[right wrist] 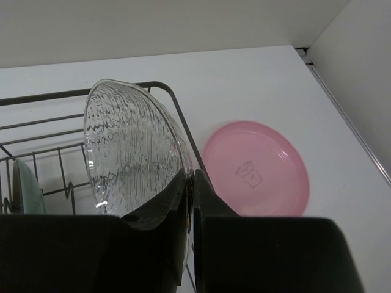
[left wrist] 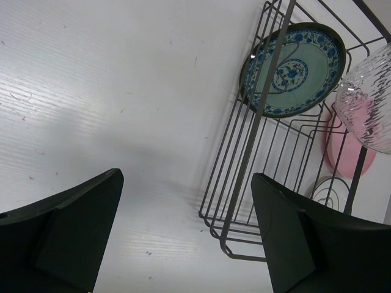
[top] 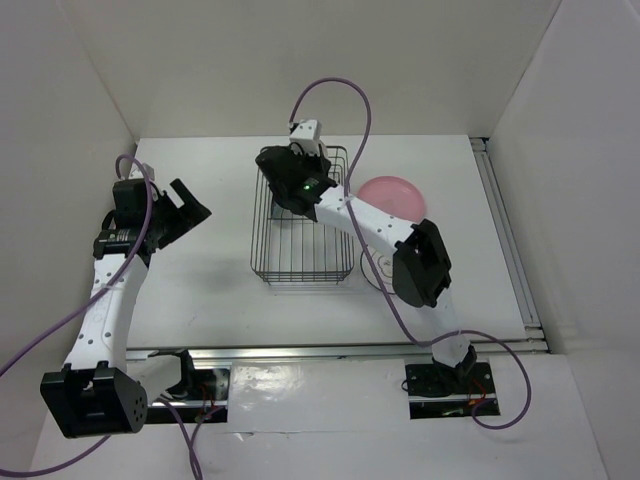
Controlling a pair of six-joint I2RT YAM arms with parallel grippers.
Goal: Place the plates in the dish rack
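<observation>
The robot's right gripper needs to release the clear glass plate in the dish rack's far part (top: 304,187) (right wrist: 101,215), next to the teal-green patterned plate.
The dark wire dish rack (top: 305,272) stands mid-table. The teal-green patterned plate (left wrist: 293,70) stands upright inside it. My right gripper (right wrist: 190,180) is shut on the rim of the clear glass plate (right wrist: 131,146) and holds it on edge over the rack's far right part (top: 290,172). The pink plate (top: 392,195) lies flat on the table right of the rack. The white dark-rimmed plate (left wrist: 333,192) lies right of the rack's near corner, mostly hidden. My left gripper (top: 190,210) is open and empty above the table left of the rack (left wrist: 244,201).
White enclosure walls close in the table at the back and both sides. A metal rail (top: 510,240) runs along the right edge. My right arm (top: 420,260) stretches over the table right of the rack's near corner.
</observation>
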